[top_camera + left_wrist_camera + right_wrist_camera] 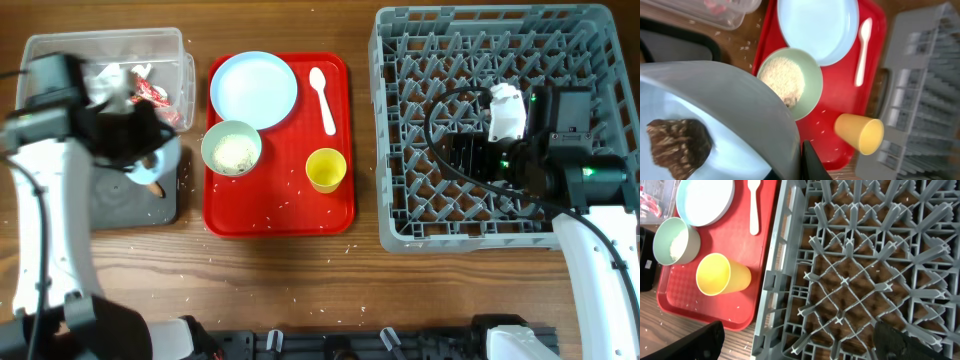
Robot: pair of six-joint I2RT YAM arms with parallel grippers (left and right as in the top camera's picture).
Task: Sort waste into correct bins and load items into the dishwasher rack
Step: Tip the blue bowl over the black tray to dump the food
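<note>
Next, I let go of the pale blue bowl, now tilted over the black tray, with my left gripper on the red tray [247, 206], in front of the green bowl.
My left gripper [805, 162] is shut on the rim of the pale blue bowl [725, 115], holding it tilted over the black tray [125, 205]. A small brown lump [677, 147] lies inside the bowl, and an orange-brown piece [156, 187] shows at its lower edge. The clear tub [60, 45] holds the white napkin [108, 82] and the red wrapper [152, 92]. The blue plate [254, 88], white spoon [322, 98], green bowl [232, 148] with rice and yellow cup [326, 169] sit on the red tray. My right gripper [800, 345] is open and empty over the grey rack [400, 120].
The red serving tray [280, 215] lies between the bins and the rack, with loose rice grains on it and on the wood in front. The yellow cup [720, 275] lies close to the rack's left wall [772, 275].
</note>
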